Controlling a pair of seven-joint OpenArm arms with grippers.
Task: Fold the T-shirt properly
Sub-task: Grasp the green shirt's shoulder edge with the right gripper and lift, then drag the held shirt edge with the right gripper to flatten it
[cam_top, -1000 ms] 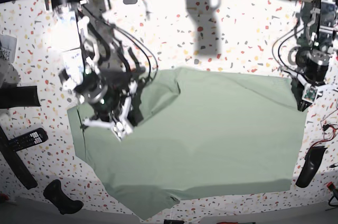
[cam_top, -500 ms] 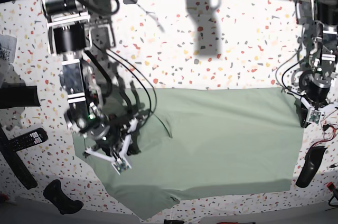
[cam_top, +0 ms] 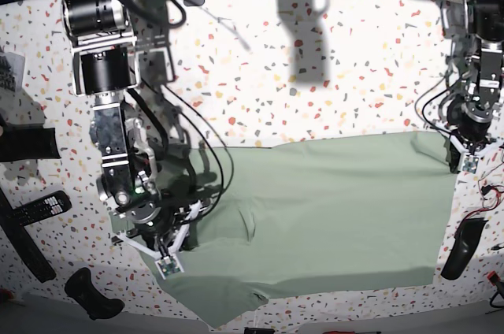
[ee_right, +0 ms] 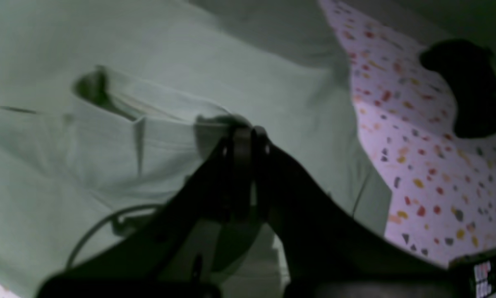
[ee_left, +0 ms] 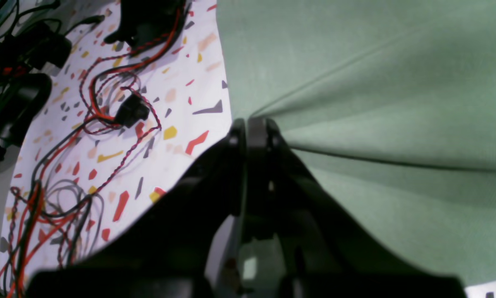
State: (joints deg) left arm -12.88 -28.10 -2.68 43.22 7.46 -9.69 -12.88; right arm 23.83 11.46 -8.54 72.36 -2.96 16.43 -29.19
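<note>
My left gripper has the T-shirt near the corner closest to my base. It will let go of it just inside the shirt's edge [cam_top: 442,182] [ee_left: 255,52] next to the red and black wires. The T-shirt lies spread over the speckled table.
The pale sage-green T-shirt [cam_top: 315,208] lies spread over the speckled table, its far edge folded toward the front. My right gripper [cam_top: 169,259] is at the shirt's left side, shut on a fold of the T-shirt [ee_right: 148,136] that bunches at its closed tips [ee_right: 248,132]. My left gripper [cam_top: 465,162] is at the shirt's far right corner, shut on the T-shirt's edge [ee_left: 355,103], with creases fanning out from its closed tips [ee_left: 248,124].
A remote [cam_top: 39,208] and black tools [cam_top: 93,293] lie at the table's left edge. A black object [cam_top: 461,247] and red and black wires [ee_left: 107,107] sit beside the shirt's right edge. The table's far half [cam_top: 315,74] is bare speckled surface.
Both grippers have drawn the shirt's far edge toward the front. The right gripper moved down and forward on the left; the left gripper shifted slightly forward on the right.
</note>
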